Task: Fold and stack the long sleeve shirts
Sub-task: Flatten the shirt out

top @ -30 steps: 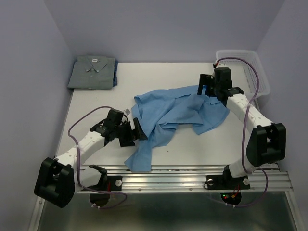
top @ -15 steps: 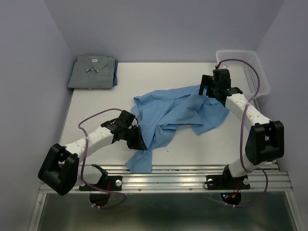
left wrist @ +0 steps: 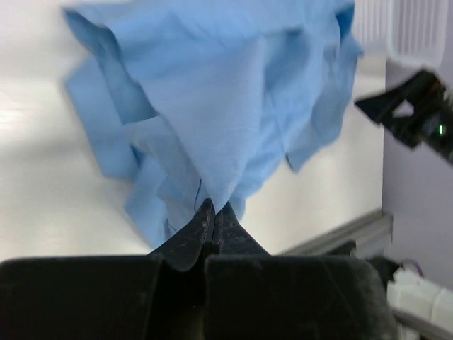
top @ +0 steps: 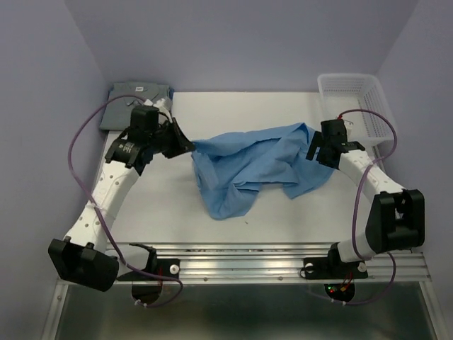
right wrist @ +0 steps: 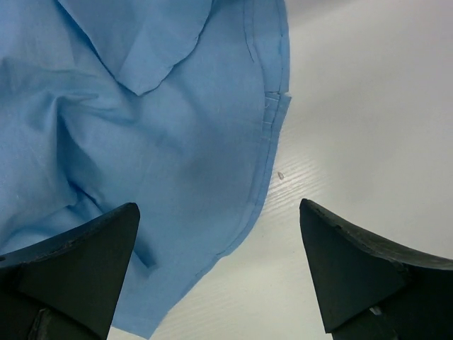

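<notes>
Next, I close my right gripper on the far edge of the sky-blue shirt (top: 300,127), at the end nearest the white mesh basket.
The sky-blue shirt (top: 251,166) lies crumpled across the middle of the table. My left gripper (top: 190,146) is shut on its left edge, and the cloth (left wrist: 212,120) fans out from the pinched fingertips (left wrist: 207,212). The right gripper (top: 313,149) hovers open over the shirt's right hem (right wrist: 265,152), its fingers (right wrist: 85,248) spread wide with nothing between them. The grey shirt (top: 134,92) lies folded at the back left corner, half hidden behind my left arm.
A white mesh basket (top: 357,95) stands at the back right corner. The metal rail (top: 269,258) runs along the near table edge. Purple walls close in on three sides.
My left gripper shut on the blue shirt near the front edge and carried it back and left. The hanging sleeve lifted off the rail. The right gripper drew back to the right.
</notes>
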Controlling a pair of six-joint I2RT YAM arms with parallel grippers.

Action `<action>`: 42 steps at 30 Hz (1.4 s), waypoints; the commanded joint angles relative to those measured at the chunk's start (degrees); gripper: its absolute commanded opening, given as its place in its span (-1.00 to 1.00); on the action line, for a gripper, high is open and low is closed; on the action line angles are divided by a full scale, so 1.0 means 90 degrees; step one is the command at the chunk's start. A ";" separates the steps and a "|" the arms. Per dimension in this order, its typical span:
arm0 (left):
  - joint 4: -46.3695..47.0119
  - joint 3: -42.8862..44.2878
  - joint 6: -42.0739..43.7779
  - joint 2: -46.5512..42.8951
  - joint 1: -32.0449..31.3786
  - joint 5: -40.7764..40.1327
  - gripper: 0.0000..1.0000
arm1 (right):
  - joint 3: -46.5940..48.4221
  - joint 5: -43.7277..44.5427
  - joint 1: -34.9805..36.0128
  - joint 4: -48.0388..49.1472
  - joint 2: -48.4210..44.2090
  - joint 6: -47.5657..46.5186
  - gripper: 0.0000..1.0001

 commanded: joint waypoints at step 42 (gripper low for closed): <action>0.1588 0.1075 0.0279 0.0476 0.2934 -0.1283 -1.00 | 0.3492 0.1545 0.1395 0.2138 0.4022 -0.1987 1.00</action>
